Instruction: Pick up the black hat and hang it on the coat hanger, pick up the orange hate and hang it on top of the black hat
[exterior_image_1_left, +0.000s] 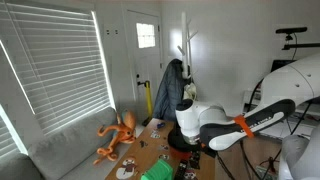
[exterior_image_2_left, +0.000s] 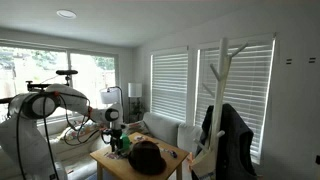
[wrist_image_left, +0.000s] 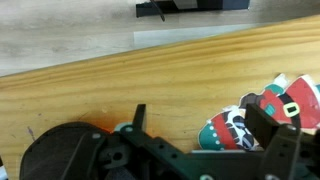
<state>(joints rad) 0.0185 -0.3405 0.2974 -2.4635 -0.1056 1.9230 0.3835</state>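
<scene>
The top of the black hat (exterior_image_1_left: 184, 130) (wrist_image_left: 75, 156) on the wooden table is the next place for my gripper, which will go there and close on it.
The black hat (exterior_image_2_left: 148, 157) lies on the wooden table (exterior_image_2_left: 172, 152), and it also shows in the wrist view (wrist_image_left: 58, 152) at lower left. My gripper (wrist_image_left: 200, 125) is open and empty, low over the table just beside the hat; it also shows in both exterior views (exterior_image_1_left: 194, 150) (exterior_image_2_left: 116, 133). The white coat hanger (exterior_image_2_left: 222, 75) stands past the table end with a dark jacket (exterior_image_2_left: 230, 135) on it, and also shows at the back (exterior_image_1_left: 186, 40). A thin orange sliver (wrist_image_left: 97, 126) shows by the black hat; I cannot tell if it is the orange hat.
Christmas-patterned cloth pieces (wrist_image_left: 232, 130) lie on the table under my right finger. A green item (exterior_image_2_left: 123, 146) sits near the gripper. An orange octopus toy (exterior_image_1_left: 118, 135) lies on the grey sofa (exterior_image_1_left: 70, 150). Window blinds (exterior_image_1_left: 50, 60) are behind the sofa.
</scene>
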